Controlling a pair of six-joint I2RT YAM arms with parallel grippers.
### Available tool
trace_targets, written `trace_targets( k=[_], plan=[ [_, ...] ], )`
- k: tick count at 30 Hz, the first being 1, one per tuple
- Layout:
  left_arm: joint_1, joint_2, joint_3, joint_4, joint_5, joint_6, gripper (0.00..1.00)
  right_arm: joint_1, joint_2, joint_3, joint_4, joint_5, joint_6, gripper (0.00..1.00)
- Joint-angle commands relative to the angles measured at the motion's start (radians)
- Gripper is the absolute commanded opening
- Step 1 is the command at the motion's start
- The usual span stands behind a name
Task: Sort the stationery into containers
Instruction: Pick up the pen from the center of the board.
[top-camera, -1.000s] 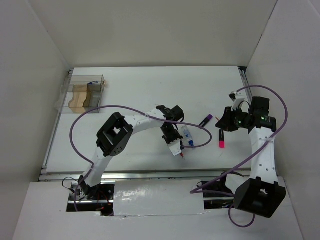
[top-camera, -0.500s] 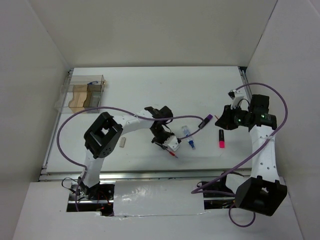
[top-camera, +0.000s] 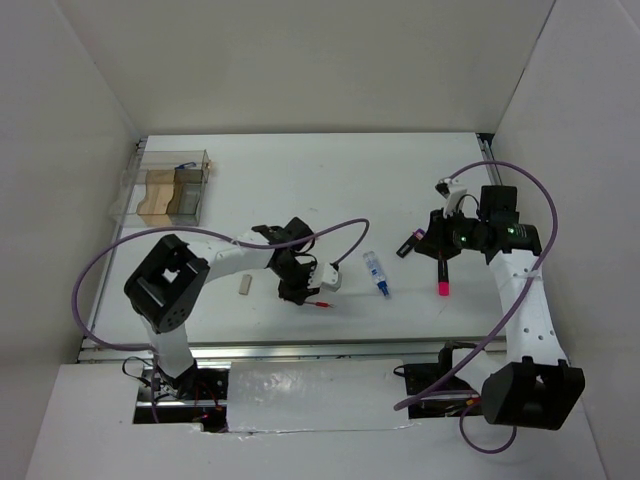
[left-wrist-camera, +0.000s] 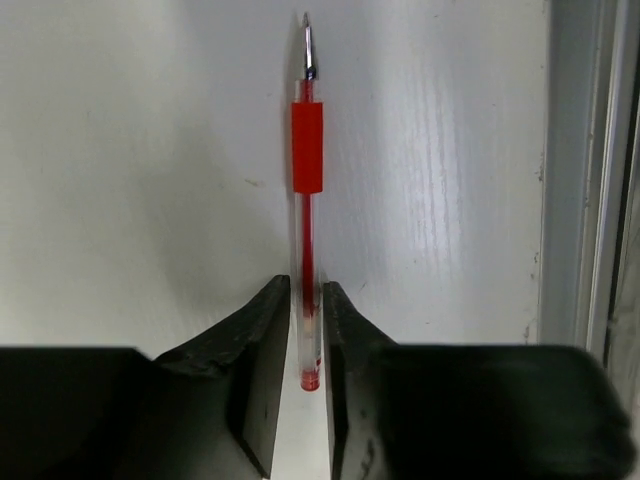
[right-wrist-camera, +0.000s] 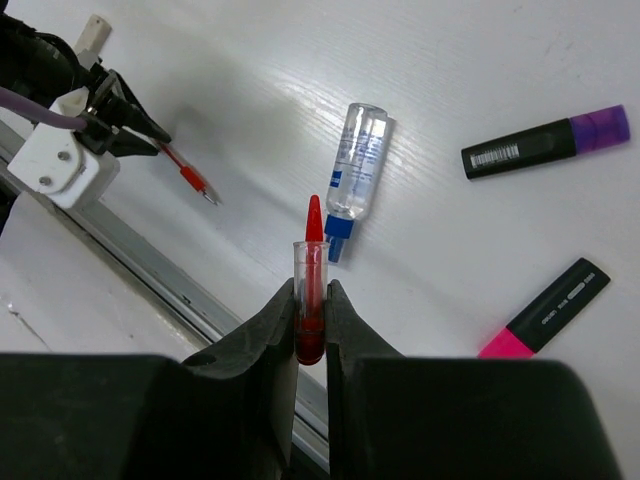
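Note:
My left gripper's fingers are near the back end of the red pen. I need to open them and take its clear body closer to the red grip (left-wrist-camera: 307, 228) before capping.
A thin red pen (left-wrist-camera: 307, 150) lies lengthwise between the jaws of my left gripper (left-wrist-camera: 306, 300). They stand close on both sides of it with a thin gap; its tip (top-camera: 322, 303) pokes out by the table's front edge. My right gripper (right-wrist-camera: 312, 300) hovers shut on a clear pen cap with red inside (right-wrist-camera: 311, 270), above the markers. On the table lie a clear blue-capped tube (top-camera: 375, 273), a dark purple marker (top-camera: 409, 243), a pink-black marker (top-camera: 442, 277) and a tan eraser (top-camera: 245, 285). The clear container (top-camera: 170, 190) holding tan and brown blocks stands at the far left.
A metal rail (left-wrist-camera: 590, 200) runs along the table's front edge just beside the red pen. White walls enclose the table on three sides. Purple cables (top-camera: 340, 228) loop above both arms.
My left gripper has swung left along the front of the table with the red pen, uncovering the tan eraser. My right gripper has drifted left, closer to the purple marker.

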Motion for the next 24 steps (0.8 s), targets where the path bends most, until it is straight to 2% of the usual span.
trace_targets(
  k=[1, 7, 15, 19, 24],
  plan=[
    [-0.001, -0.021, -0.057, 0.054, -0.11, -0.162, 0.34, 0.033, -0.01, 0.046, 0.049, 0.022, 0.029, 0.0],
    [-0.018, -0.059, -0.132, 0.162, -0.129, -0.239, 0.44, 0.068, -0.019, 0.055, 0.049, 0.055, 0.036, 0.0],
    [-0.046, -0.081, -0.175, 0.226, -0.196, -0.277, 0.42, 0.093, -0.041, 0.037, 0.06, 0.084, 0.043, 0.0],
    [-0.067, -0.062, -0.163, 0.174, -0.161, -0.213, 0.42, 0.097, -0.041, 0.035, 0.061, 0.084, 0.043, 0.0],
    [-0.072, 0.013, -0.112, 0.133, -0.165, -0.204, 0.39, 0.099, -0.041, 0.046, 0.054, 0.093, 0.036, 0.0]
  ],
)
